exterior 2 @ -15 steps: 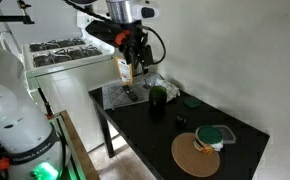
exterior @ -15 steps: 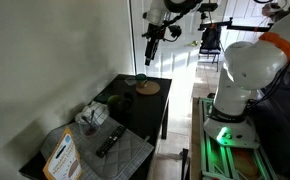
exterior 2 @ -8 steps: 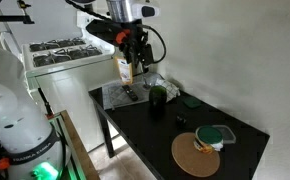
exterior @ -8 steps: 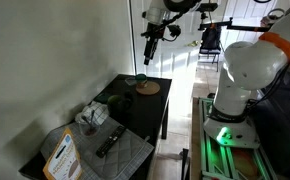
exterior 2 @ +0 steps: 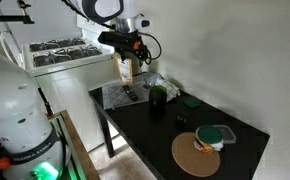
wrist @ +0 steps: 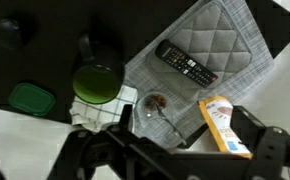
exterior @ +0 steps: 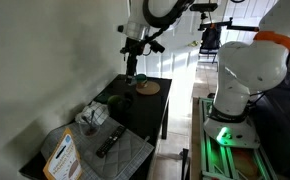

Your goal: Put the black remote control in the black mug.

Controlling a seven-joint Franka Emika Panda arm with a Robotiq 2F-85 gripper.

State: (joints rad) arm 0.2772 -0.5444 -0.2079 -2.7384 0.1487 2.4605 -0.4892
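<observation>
Next, my gripper will go down to the black remote control's middle (exterior: 112, 140) (wrist: 186, 63) on the grey quilted mat and close there across its long sides.
The black remote control (wrist: 188, 65) lies flat on a grey quilted mat (wrist: 225, 35); it shows in both exterior views (exterior: 108, 140) (exterior 2: 131, 96). The black mug (wrist: 97, 82), green inside, stands upright on the black table beside the mat, and shows in both exterior views (exterior: 121, 101) (exterior 2: 157, 97). My gripper (exterior: 132, 68) (exterior 2: 133, 58) hangs high above the table, open and empty. In the wrist view its dark fingers (wrist: 265, 150) stand wide apart at the bottom edge, well clear of the remote and the mug.
An orange-and-white packet (wrist: 225, 125) and a glass bowl with a spoon (wrist: 155, 105) sit at the mat's edge. A green lid (wrist: 30, 98), a small black item (exterior 2: 181, 120) and a tan disc (exterior 2: 197, 153) lie on the table (exterior 2: 150, 135). A stove (exterior 2: 60, 50) stands beyond.
The arm has swung and the gripper has come lower and closer over the table's far end. Nothing on the table has moved.
</observation>
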